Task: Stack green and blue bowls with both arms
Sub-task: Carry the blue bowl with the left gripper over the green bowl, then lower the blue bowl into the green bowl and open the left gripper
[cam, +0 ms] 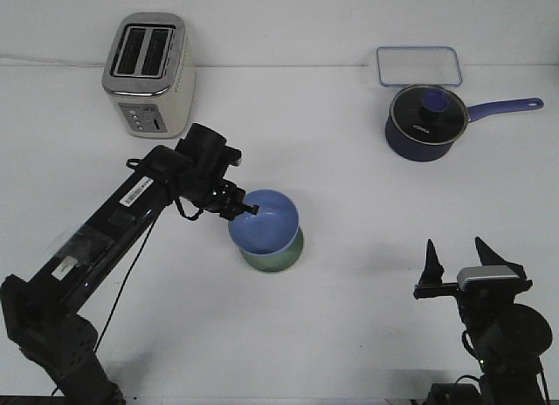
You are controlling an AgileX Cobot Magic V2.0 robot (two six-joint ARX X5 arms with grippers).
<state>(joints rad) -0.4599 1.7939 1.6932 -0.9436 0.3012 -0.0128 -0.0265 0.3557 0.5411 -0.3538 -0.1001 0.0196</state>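
My left gripper has the blue bowl, which now sits tilted inside the green bowl. It will release it down inside the green bowl (271,239) in the middle of the table.
The blue bowl (265,220) is held tilted inside the green bowl (278,258), which rests on the table's middle with only its lower rim showing. My left gripper (248,209) reaches in from the left and is closed on the blue bowl's left rim. My right gripper (456,255) is at the front right, far from the bowls, its two fingers pointing up and spread apart with nothing between them.
A silver toaster (148,73) stands at the back left. A dark blue saucepan (424,121) with a glass lid and long handle sits at the back right, behind it a clear rectangular container (418,66).
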